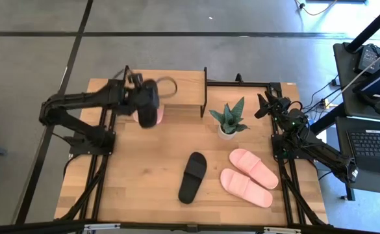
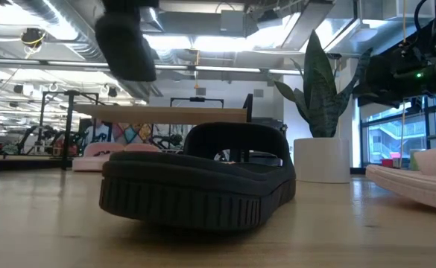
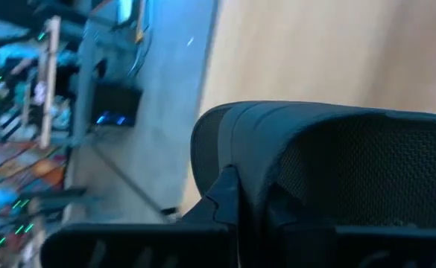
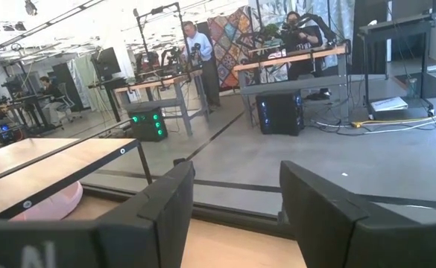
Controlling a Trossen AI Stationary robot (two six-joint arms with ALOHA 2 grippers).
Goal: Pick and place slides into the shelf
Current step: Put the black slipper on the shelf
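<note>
The robot's left gripper should release the black slide on the shelf's top board [image 1: 134, 90], at the end farthest from the potted plant.
My left gripper [image 1: 148, 104] is shut on a black slide [image 2: 125, 45], held high over the front edge of the shelf [image 1: 177, 83], a low rack with a light wood top board and a black frame. A pink slide [image 1: 156, 117] pokes out from under that board. A second black slide [image 1: 193, 177] lies flat on the table's middle. Two pink slides [image 1: 248, 177] lie side by side to its right. My right gripper [image 4: 236, 201] is open and waits above the table's right far corner [image 1: 266, 104]. My left gripper holds the black slide by the strap; its own fingers [image 3: 229, 201] cover the place of contact. The textured footbed [image 3: 367, 171] shows just beyond them. The slide is lifted clear of the table and hangs tilted below the gripper.
A potted plant [image 1: 228, 121] in a white pot stands right of the shelf, between both arms. Bare wood lies along the table's left and near side [image 1: 131, 182]. People and workbenches show in the room beyond the far edge.
</note>
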